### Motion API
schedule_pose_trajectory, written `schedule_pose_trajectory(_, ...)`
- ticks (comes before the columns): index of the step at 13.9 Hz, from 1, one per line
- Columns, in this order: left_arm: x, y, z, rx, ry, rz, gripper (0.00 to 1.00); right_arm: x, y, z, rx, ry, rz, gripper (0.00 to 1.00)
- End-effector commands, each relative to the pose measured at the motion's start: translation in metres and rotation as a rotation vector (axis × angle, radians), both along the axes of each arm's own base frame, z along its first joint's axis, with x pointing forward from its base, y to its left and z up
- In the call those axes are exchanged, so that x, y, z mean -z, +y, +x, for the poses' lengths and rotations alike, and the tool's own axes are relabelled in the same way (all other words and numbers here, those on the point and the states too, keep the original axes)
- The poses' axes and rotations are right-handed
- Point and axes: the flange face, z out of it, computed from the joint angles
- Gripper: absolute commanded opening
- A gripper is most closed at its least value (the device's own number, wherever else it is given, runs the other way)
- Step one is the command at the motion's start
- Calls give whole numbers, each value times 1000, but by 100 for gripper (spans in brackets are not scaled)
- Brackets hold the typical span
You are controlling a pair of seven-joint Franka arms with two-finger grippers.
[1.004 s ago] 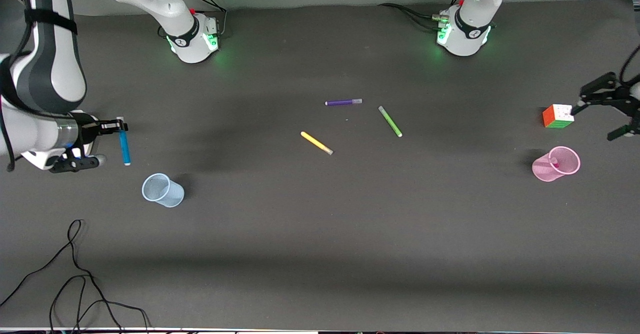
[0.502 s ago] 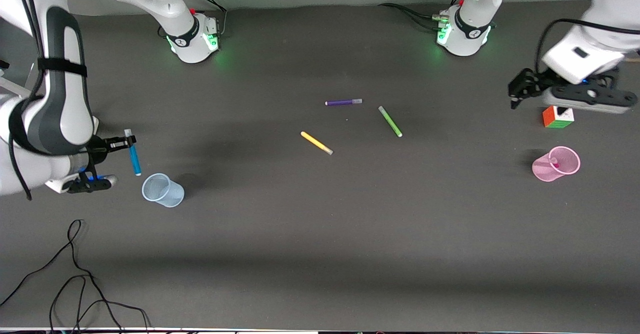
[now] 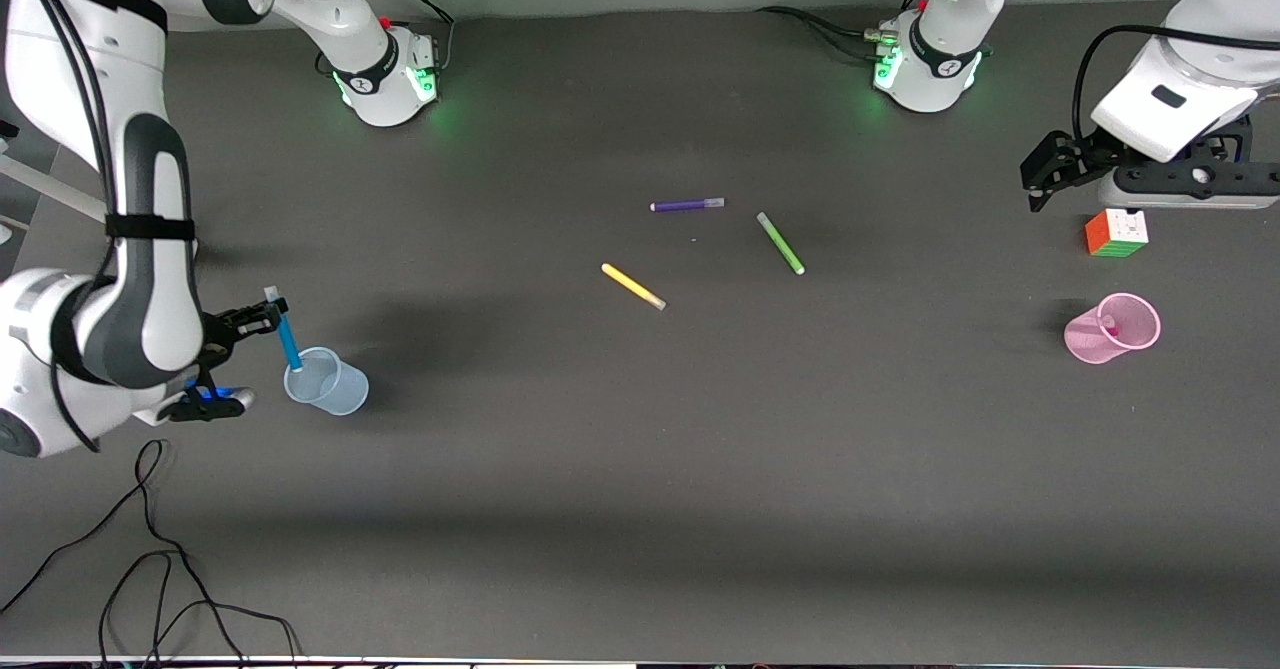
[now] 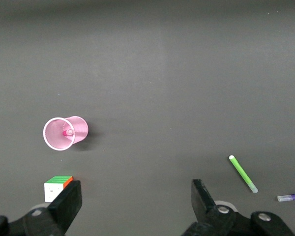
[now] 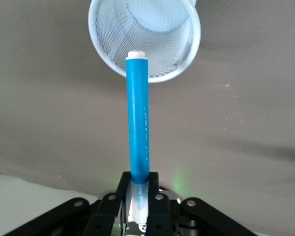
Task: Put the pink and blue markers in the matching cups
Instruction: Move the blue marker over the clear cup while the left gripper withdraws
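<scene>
My right gripper is to let go of the blue marker inside the pale blue cup (image 3: pixel 327 379) (image 5: pixel 148 27), with the marker's pale cap leaning on the rim of the cup.
My right gripper (image 3: pixel 268 309) is shut on the pale cap of the blue marker (image 3: pixel 289 341), which hangs nearly upright. The marker's lower end is at the rim of the pale blue cup (image 3: pixel 330 386). The right wrist view shows the marker (image 5: pixel 137 123) pointing into the cup's mouth (image 5: pixel 160 44) from my right gripper (image 5: pixel 139 186). The pale pink cup (image 3: pixel 1112 329) stands toward the left arm's end with the pink marker (image 3: pixel 1108 326) inside, as the left wrist view (image 4: pixel 68 132) also shows. My left gripper (image 3: pixel 1040 181) (image 4: pixel 135 209) is open and empty, up over the table beside the cube.
A colour cube (image 3: pixel 1116 232) sits farther from the front camera than the pink cup. A purple pen (image 3: pixel 686 205), a green pen (image 3: pixel 780 243) and a yellow pen (image 3: pixel 633 287) lie mid-table. Black cables (image 3: pixel 150 569) trail at the front corner by the right arm's end.
My right gripper has carried the blue marker toward the front camera until its lower end is at the blue cup's rim. My left gripper has swung inward from the table's edge and risen a little, still beside the cube.
</scene>
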Motion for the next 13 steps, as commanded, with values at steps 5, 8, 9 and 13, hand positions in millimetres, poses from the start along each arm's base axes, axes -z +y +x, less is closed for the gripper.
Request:
schedule_pose_trajectory(5, -12, 14, -3, 1, 9, -1, 99, 26, 5, 19, -11, 20, 33, 0)
schedule_pose_trajectory(8, -8, 18, 1, 10, 19, 6, 99, 34, 6, 27, -16, 14, 28, 0)
schedule_pose_trajectory(9, -9, 19, 3, 11, 18, 0, 99, 36, 4, 29, -13, 12, 28, 0)
schedule_pose_trajectory(13, -43, 21, 13, -22, 38, -4, 99, 44, 3, 33, -17, 13, 35, 0)
